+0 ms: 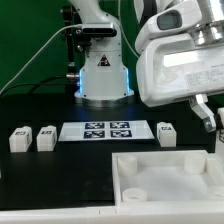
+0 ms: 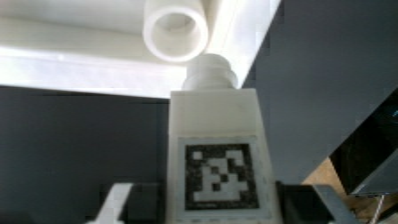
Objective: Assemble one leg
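The gripper should release the white leg standing upright in the white tabletop's near corner hole [image 1: 216, 188] [image 2: 175, 33], the one next to the leg's tip. The leg's tip is now just beside a hole.
In the wrist view my gripper [image 2: 215, 206] is shut on a white leg [image 2: 217, 140] that carries a black-and-white tag. A finger sits on each side of it. The leg's narrow round tip [image 2: 212, 70] points at a white round hole [image 2: 173, 30] in the white tabletop part [image 2: 71, 60] and lies just beside it. In the exterior view the gripper [image 1: 205, 113] hangs at the exterior view's right, above the far edge of the white tabletop [image 1: 165, 175]. The leg is partly in view below the hand there.
The marker board [image 1: 108, 130] lies flat mid-table. Two small white tagged pieces [image 1: 20, 139] [image 1: 46, 137] stand on the exterior view's left and one [image 1: 167, 133] on the right of the board. The robot base [image 1: 103, 75] stands behind.
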